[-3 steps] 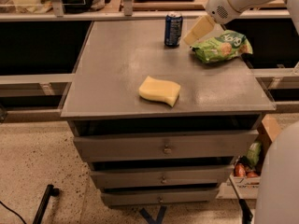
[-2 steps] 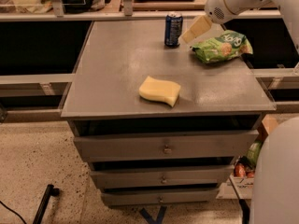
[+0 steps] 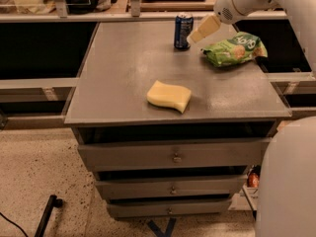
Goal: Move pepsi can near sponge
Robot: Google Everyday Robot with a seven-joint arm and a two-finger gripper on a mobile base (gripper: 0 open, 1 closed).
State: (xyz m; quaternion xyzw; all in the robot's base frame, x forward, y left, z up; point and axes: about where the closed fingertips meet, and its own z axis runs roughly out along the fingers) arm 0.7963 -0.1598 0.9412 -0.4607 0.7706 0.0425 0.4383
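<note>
I need to move my gripper to the upper part [image 3: 183,24] of the pepsi can next and close it there, so that the can can be lifted toward the sponge.
The pepsi can [image 3: 183,31], dark blue with a silver top, stands upright at the back of the grey table top [image 3: 123,78]. The sponge [image 3: 169,96], a pale yellow block with wavy edges, lies near the middle front of the table, well apart from the can. My gripper [image 3: 203,29], cream-coloured on a white arm, reaches in from the upper right. It hovers just right of the can, at about the can's height, and holds nothing.
A green crinkly snack bag [image 3: 233,49] lies at the back right, just below the arm. The table has three drawers [image 3: 173,157] in front. My white body [image 3: 289,181] fills the lower right. Shelving and clutter stand behind the table.
My gripper has moved slightly left, closer to the can. The can, sponge and bag have not moved.
</note>
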